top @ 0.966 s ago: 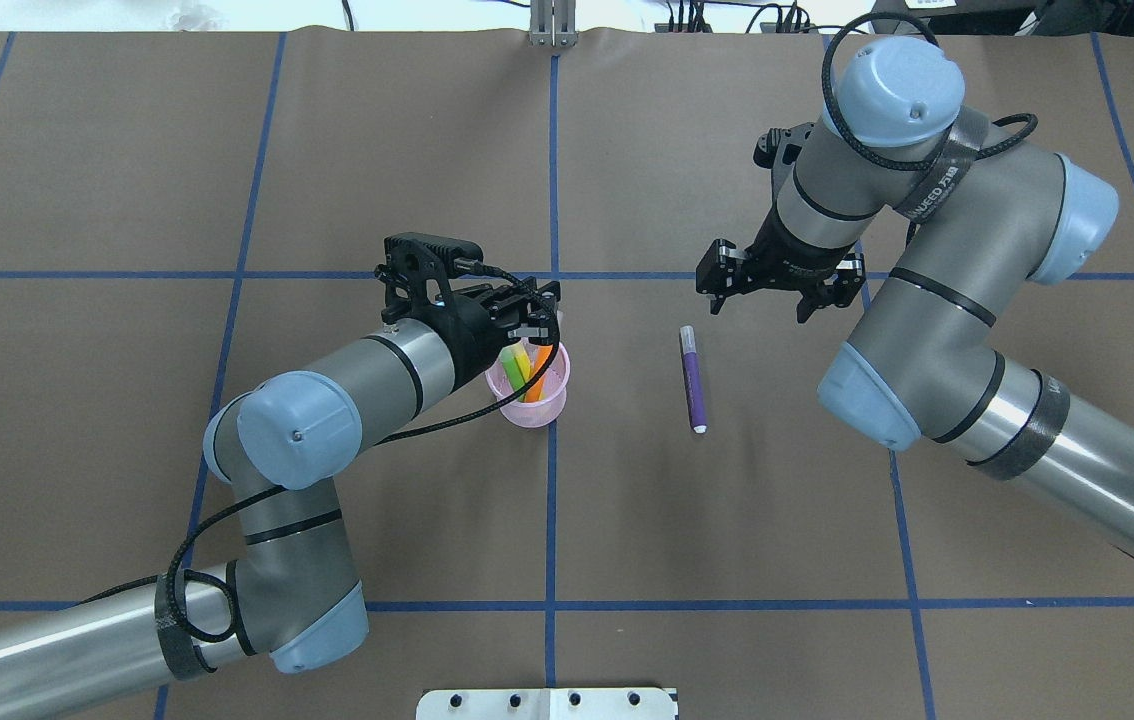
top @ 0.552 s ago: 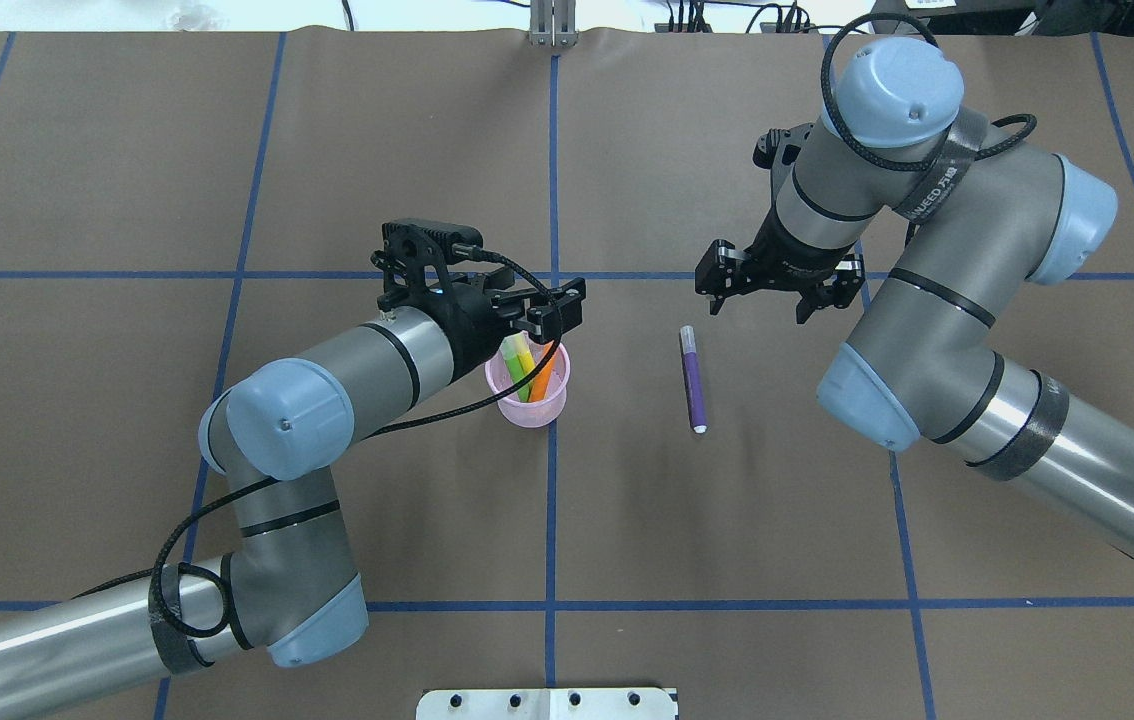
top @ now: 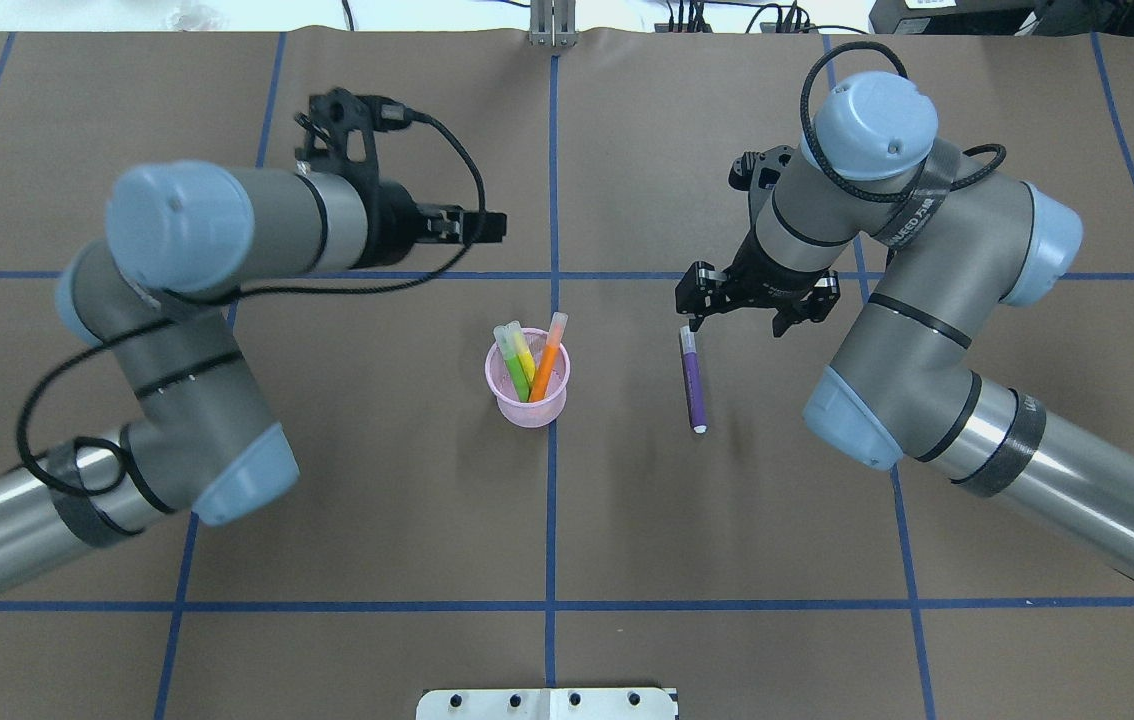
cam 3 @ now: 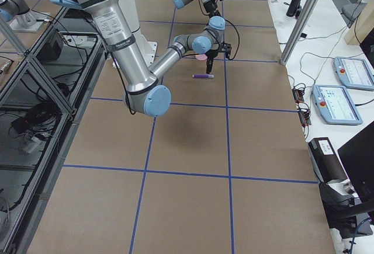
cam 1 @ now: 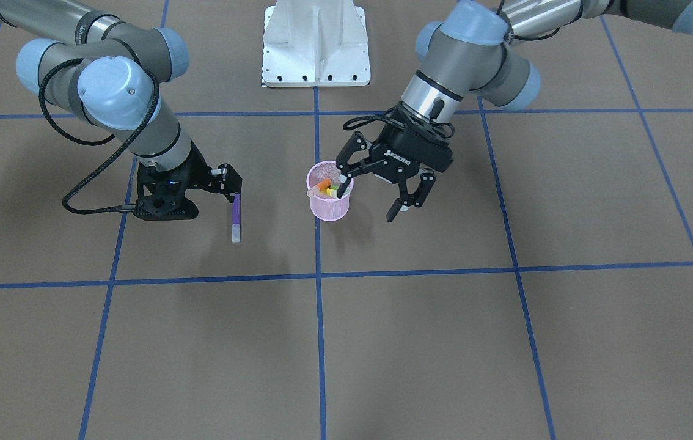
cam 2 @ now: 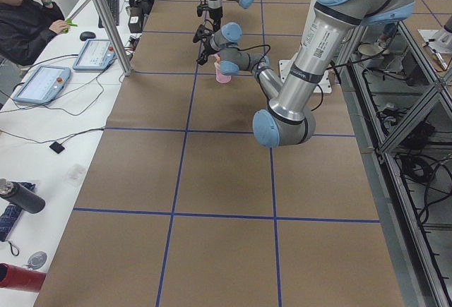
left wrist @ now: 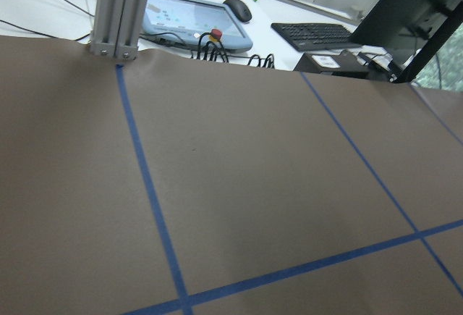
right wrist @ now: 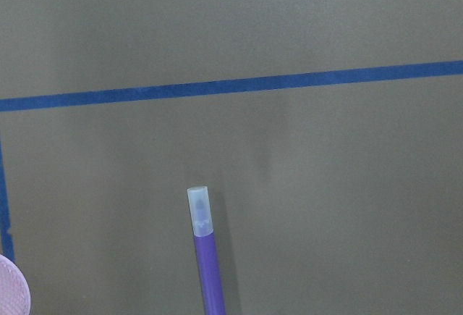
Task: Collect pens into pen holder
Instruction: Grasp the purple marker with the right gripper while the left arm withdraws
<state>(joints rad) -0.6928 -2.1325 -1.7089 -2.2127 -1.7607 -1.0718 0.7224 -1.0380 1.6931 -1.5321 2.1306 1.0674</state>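
I should close my right gripper on the whitish cap (cam 1: 236, 227) (right wrist: 202, 226) of the purple pen, close to where the cap meets the body of the pen.
The pink mesh pen holder (top: 527, 405) stands mid-table with green, yellow and orange pens (top: 532, 360) sticking out of it. A purple pen (top: 693, 385) lies flat to its right, whitish cap pointing away from the robot. My right gripper (top: 735, 325) hangs open just beyond that cap, one fingertip near it; the right wrist view shows the purple pen (right wrist: 206, 257) at the bottom centre. In the overhead view my left gripper (top: 489, 228) sits back and left of the cup, apart from it. The front-facing view shows the left gripper (cam 1: 370, 198) open and empty beside the pen holder (cam 1: 329, 205).
Blue tape lines cross the brown table cover. A white base plate (top: 547, 703) sits at the robot's edge and a metal post (top: 552, 25) at the far edge. A person (cam 2: 28, 17) sits at a side desk with tablets.
My left gripper has lifted off the cup and swung back and to the left, leaving the orange pen in the cup. My right gripper has shifted slightly toward the purple pen's cap.
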